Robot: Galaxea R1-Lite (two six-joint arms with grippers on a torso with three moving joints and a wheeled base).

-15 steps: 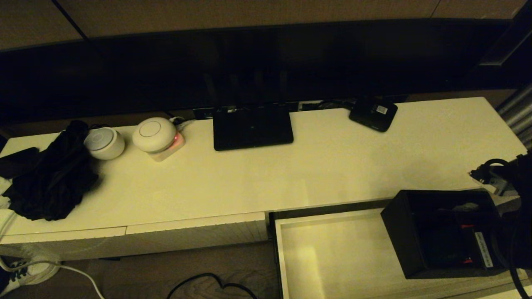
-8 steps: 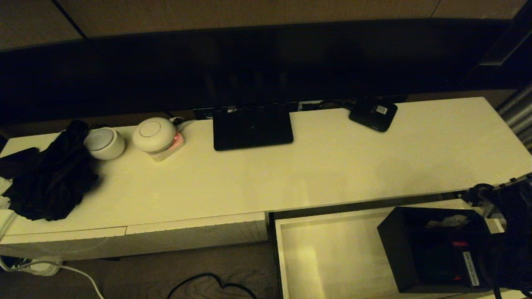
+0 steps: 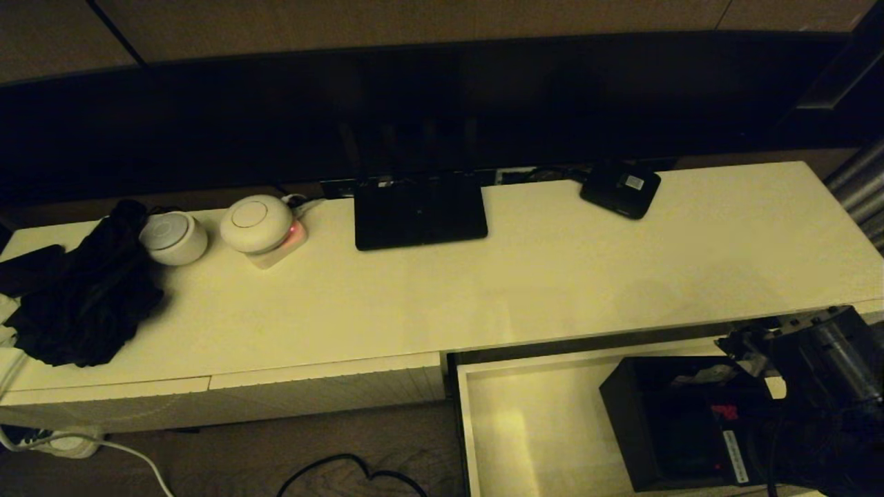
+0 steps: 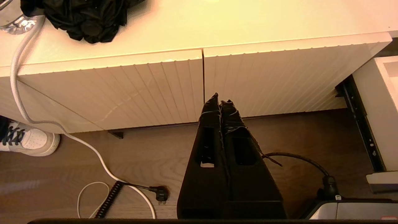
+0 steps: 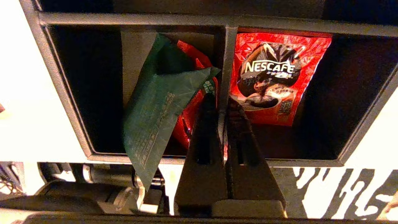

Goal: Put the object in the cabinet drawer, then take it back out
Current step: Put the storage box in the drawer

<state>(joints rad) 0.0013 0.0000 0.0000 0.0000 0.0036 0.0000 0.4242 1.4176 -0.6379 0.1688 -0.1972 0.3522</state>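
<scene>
The black organiser box, now still held up over the open cream drawer, will go down with my right gripper onto the cream drawer's bottom (image 3: pixel 662 427), where I need to set it in front of the small black device.
The black organiser box (image 3: pixel 656 428) is held up over the open cream drawer (image 3: pixel 532 428), towards its right side. In the right wrist view, red Nescafe packets (image 5: pixel 273 71) and a green packet (image 5: pixel 155 102) show between the box's dividers (image 5: pixel 228 56). My right gripper (image 5: pixel 221 101) is shut on the middle divider, one finger on each side. The right arm (image 3: pixel 822 352) reaches in from the right. My left gripper (image 4: pixel 220 99) is shut and empty, hanging over the floor before the ribbed front panels (image 4: pixel 149 87); it does not appear in the head view.
On the cabinet top (image 3: pixel 552 276) lie a flat black router (image 3: pixel 420 210), a small black device with a white label (image 3: pixel 619 188), two white round devices (image 3: pixel 257 222), and a black cloth (image 3: pixel 83 297). Cables (image 4: pixel 102 161) and a shoe (image 4: pixel 28 141) lie on the floor.
My right gripper has carried the box down and to the left, from above the drawer's right end to a spot still clear of the drawer's bottom. The left arm has not moved.
</scene>
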